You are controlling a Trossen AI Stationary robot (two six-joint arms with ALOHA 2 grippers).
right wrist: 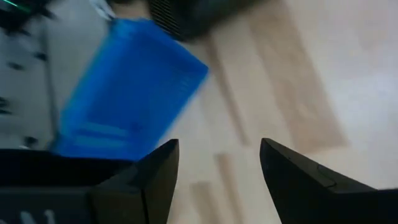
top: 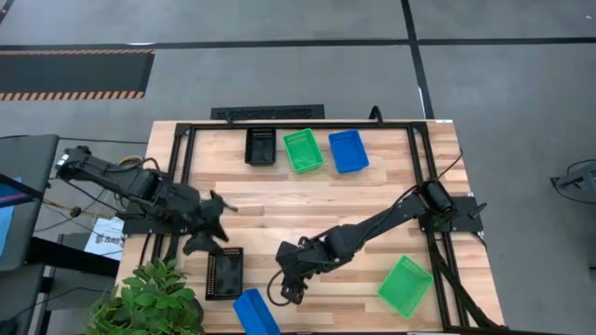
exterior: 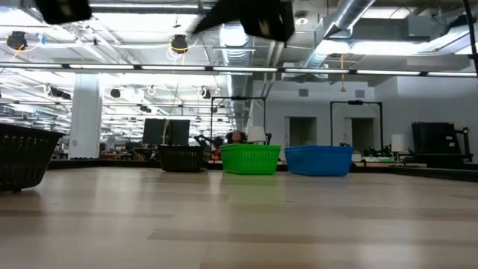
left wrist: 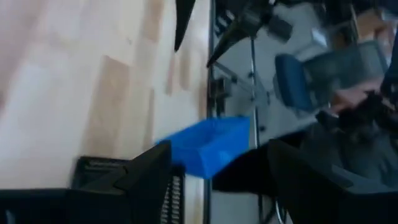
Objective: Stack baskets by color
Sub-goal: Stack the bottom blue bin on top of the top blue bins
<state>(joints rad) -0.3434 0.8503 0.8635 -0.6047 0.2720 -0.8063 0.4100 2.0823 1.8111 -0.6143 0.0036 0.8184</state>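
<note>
The robot's right gripper should close on the near side of the blue basket (top: 266, 330) at the near edge of the table, because that basket goes onto the far blue basket.
Three baskets stand in a row at the table's far side: black (top: 261, 146), green (top: 303, 151) and blue (top: 347, 151). Near the front lie a black basket (top: 224, 273), a blue basket (top: 255, 312) at the near edge, and a green basket (top: 405, 285) at the near right. My left gripper (top: 214, 225) hovers open just beyond the near black basket, nothing between its fingers. My right gripper (top: 289, 287) hovers open just right of the near blue basket (right wrist: 130, 87), above bare table. In the left wrist view the blue basket (left wrist: 211, 146) and black basket (left wrist: 118, 177) lie ahead of the fingers.
A potted plant (top: 149, 298) stands at the near left corner beside the black basket. A black frame (top: 186, 130) runs round the table's edges. Bare wood lies across the table's middle (top: 317, 200). In the low view the far baskets (exterior: 250, 158) show in a row.
</note>
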